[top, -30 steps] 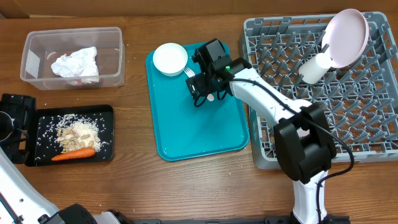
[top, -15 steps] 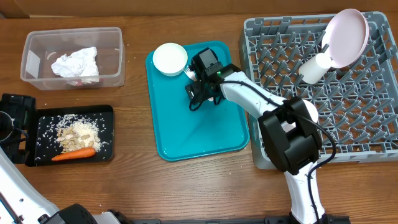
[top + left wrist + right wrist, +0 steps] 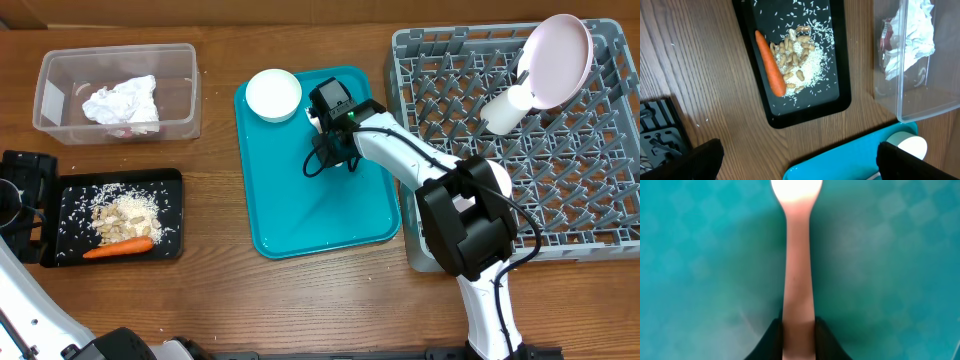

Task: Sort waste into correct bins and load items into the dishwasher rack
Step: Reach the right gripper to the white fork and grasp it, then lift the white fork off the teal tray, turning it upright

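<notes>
I hold the white fork far back on its handle with my right gripper, so next I lay it on the teal tray and take it (image 3: 798, 217) just behind its head.
In the right wrist view, my right gripper (image 3: 799, 340) is shut on the handle of the white fork (image 3: 798, 275), which lies on the teal tray (image 3: 330, 210). From overhead the right gripper (image 3: 326, 140) covers most of the fork. A white bowl (image 3: 274, 95) sits at the tray's far left corner. The grey dishwasher rack (image 3: 410, 45) holds a pink plate (image 3: 558, 62) and a cup (image 3: 505, 108). My left gripper (image 3: 800, 165) hangs open and empty near the black tray (image 3: 755, 80), which holds the carrot (image 3: 770, 65) and nut and rice scraps (image 3: 797, 55). The clear tub (image 3: 60, 60) holds the napkin (image 3: 122, 102) and a red wrapper (image 3: 885, 40).
The teal tray lies between the two bins on the left and the rack on the right. The right arm reaches from the table's front edge across the rack's near left corner. Bare wood shows along the front.
The right gripper shifted a little left over the tray and its jaws went from open to shut on the fork handle. The left arm has not moved.
</notes>
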You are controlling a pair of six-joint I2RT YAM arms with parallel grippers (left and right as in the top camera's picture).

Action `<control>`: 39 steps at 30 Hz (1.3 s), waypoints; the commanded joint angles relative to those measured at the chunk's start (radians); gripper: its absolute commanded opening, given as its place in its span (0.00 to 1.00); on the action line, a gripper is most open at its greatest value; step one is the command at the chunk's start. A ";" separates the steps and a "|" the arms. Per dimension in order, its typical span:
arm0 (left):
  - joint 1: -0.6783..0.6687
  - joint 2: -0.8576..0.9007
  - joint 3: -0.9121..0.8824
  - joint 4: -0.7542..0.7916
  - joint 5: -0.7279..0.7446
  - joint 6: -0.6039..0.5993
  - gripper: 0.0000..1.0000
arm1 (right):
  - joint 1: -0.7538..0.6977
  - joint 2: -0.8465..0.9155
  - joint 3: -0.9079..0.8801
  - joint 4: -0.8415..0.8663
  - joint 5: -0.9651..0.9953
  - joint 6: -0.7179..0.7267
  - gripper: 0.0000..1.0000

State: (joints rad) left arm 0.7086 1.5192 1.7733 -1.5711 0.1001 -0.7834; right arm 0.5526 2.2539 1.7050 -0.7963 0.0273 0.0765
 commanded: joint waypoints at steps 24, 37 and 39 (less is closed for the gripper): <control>-0.002 -0.001 -0.005 0.002 -0.006 -0.010 1.00 | 0.009 0.080 0.246 -0.317 -0.295 0.212 0.22; -0.002 -0.001 -0.005 0.002 -0.006 -0.010 1.00 | 0.070 0.080 0.244 -0.298 -0.255 0.682 1.00; -0.002 -0.001 -0.005 0.002 -0.006 -0.010 1.00 | 0.105 0.080 0.243 -0.280 -0.188 0.746 1.00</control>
State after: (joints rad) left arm 0.7086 1.5192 1.7733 -1.5711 0.1001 -0.7837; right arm 0.6060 2.3280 1.9263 -1.0912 -0.2764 0.6609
